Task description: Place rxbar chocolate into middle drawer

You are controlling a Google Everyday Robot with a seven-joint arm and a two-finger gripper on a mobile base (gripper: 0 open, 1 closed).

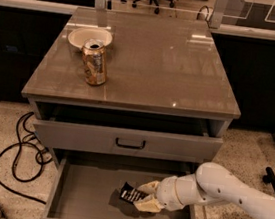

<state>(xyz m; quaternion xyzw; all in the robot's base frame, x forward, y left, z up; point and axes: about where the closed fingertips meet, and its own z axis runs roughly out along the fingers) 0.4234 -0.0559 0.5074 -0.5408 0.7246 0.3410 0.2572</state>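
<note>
Next, my gripper lets go of the rxbar chocolate on the grey drawer's bottom in line with the black handle (pixel 121 194).
The rxbar chocolate (pixel 129 193), a small black-wrapped bar with pale lettering, is held in my gripper (pixel 142 196) just above the floor of the open middle drawer (pixel 86 195). My white arm reaches in from the right over the drawer's right side. The gripper is shut on the bar's right end. The bar hangs tilted near the drawer's centre and casts a shadow on the grey floor.
A gold drink can (pixel 95 62) and a white bowl (pixel 89 36) stand on the cabinet top at the left. The grey drawer front with a black handle (pixel 130 143) sits above the open drawer. Black cables (pixel 18 151) lie on the floor at left.
</note>
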